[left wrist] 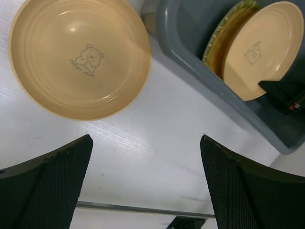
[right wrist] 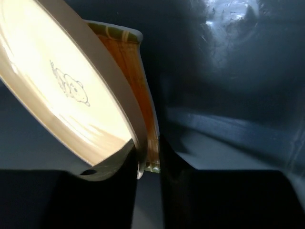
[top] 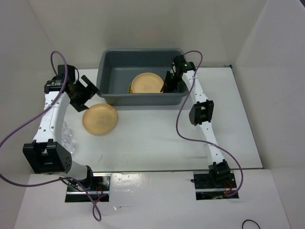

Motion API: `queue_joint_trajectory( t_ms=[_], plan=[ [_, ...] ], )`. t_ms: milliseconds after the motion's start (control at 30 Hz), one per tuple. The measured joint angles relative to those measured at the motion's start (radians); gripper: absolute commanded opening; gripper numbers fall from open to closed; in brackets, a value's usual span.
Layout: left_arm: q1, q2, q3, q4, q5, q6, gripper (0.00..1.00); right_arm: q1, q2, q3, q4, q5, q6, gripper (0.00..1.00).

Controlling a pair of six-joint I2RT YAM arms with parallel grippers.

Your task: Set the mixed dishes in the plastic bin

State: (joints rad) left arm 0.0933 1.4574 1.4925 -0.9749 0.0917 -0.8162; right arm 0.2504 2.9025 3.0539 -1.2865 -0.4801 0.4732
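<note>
Next, my left gripper moves in and closes on the second plate's rim (top: 83,122) (left wrist: 11,47), on the side that is toward the clear plastic item.
The dark grey plastic bin (top: 114,62) stands at the back centre. Inside it an orange-yellow plate (top: 147,83) stands tilted against the yellow slatted tray (top: 129,88). My right gripper (top: 169,83) is inside the bin (right wrist: 228,71), and my right gripper (right wrist: 148,167) is shut on the rims of the plate (right wrist: 57,90) and the tray (right wrist: 138,90) together. The second plate (top: 99,119) lies flat on the table in front of the bin's left corner. My left gripper (top: 86,93) hovers open and empty just beside it; the plate (left wrist: 78,57) lies in front of my left gripper (left wrist: 145,157), to its right.
A clear plastic item (top: 66,136) lies by the left arm. White enclosure walls (top: 28,71) close in the left, back and right. The bin's near wall (left wrist: 200,71) runs just behind the table plate. Purple cables loop off both arms.
</note>
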Motion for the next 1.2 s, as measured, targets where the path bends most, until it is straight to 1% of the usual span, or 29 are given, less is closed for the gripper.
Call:
queue_joint_trajectory(
  t_ms=[33, 67, 100, 133, 167, 367, 467, 600, 767, 867, 1033, 1133, 1200],
  plan=[
    [0.008, -0.008, -0.007, 0.016, 0.011, 0.001, 1.00, 0.000, 0.000, 0.001, 0.000, 0.000, 0.002, 0.45],
    [0.011, -0.011, -0.008, 0.028, 0.020, 0.003, 1.00, -0.001, 0.000, 0.006, 0.000, 0.001, 0.009, 0.47],
    [0.010, -0.011, -0.009, 0.044, 0.030, 0.005, 1.00, -0.002, 0.000, 0.014, -0.001, 0.001, 0.008, 0.51],
    [0.010, -0.009, -0.010, 0.057, 0.038, 0.006, 1.00, -0.002, 0.000, 0.020, -0.001, 0.001, 0.008, 0.73],
    [0.010, -0.007, -0.011, 0.067, 0.045, 0.006, 1.00, -0.002, 0.000, 0.026, -0.001, 0.000, 0.016, 0.99],
    [0.008, -0.005, -0.063, 0.127, 0.064, 0.007, 1.00, -0.014, -0.002, 0.034, 0.000, -0.004, 0.008, 0.99],
    [0.008, 0.008, -0.099, 0.136, 0.071, 0.006, 1.00, -0.034, -0.033, 0.034, 0.001, -0.015, 0.008, 0.99],
    [0.001, 0.037, -0.124, 0.137, 0.058, 0.006, 1.00, -0.053, -0.165, 0.033, 0.003, -0.001, 0.003, 0.99],
    [-0.016, 0.070, -0.125, 0.128, -0.022, 0.023, 1.00, -0.090, -0.381, 0.047, 0.009, 0.012, -0.027, 0.99],
    [-0.021, 0.084, -0.166, 0.151, -0.056, 0.028, 1.00, -0.105, -0.462, 0.072, 0.012, 0.005, -0.041, 0.99],
    [-0.023, 0.138, -0.257, 0.157, -0.113, 0.036, 1.00, -0.104, -0.489, 0.075, 0.014, -0.023, -0.056, 0.99],
    [-0.023, 0.190, -0.257, 0.161, -0.167, 0.061, 1.00, -0.105, -0.474, 0.072, 0.006, -0.039, -0.069, 0.99],
    [-0.023, 0.229, -0.230, 0.152, -0.212, 0.083, 1.00, -0.108, -0.471, 0.067, 0.003, -0.046, -0.074, 0.99]
  ],
)
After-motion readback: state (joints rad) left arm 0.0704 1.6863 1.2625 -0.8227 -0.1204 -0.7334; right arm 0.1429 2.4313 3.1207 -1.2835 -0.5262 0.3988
